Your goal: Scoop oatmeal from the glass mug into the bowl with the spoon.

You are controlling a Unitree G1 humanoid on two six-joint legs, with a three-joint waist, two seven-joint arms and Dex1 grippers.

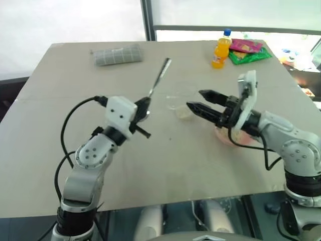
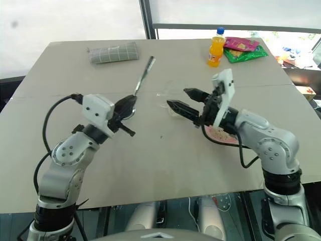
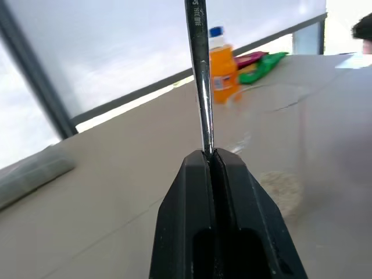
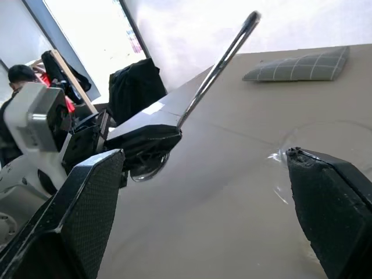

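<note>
The spoon, now held with its handle above the table, will be let go by my left gripper beside the glass mug (image 1: 184, 103), and its handle will stay in my right gripper.
My left gripper (image 1: 142, 107) is shut on the spoon (image 1: 160, 76) close to its oval bowl. The long silver handle sticks up and away past the fingertips (image 3: 210, 158), above the table. The glass mug (image 1: 181, 99) stands at the table's middle with pale oatmeal (image 3: 282, 189) in its bottom. My right gripper (image 1: 194, 98) hovers right beside the mug with its fingers wide open and nothing between them. The pink bowl (image 2: 220, 134) sits on the table, mostly hidden under my right gripper and wrist. In the right wrist view the spoon (image 4: 221, 64) and left gripper (image 4: 145, 139) show between my open fingers.
An orange drink bottle (image 1: 220, 50) and colourful snack packets (image 1: 247, 50) stand at the far right of the table. A folded grey cloth (image 1: 118, 54) lies at the far left. A person (image 4: 23, 75) is in the background beyond the table.
</note>
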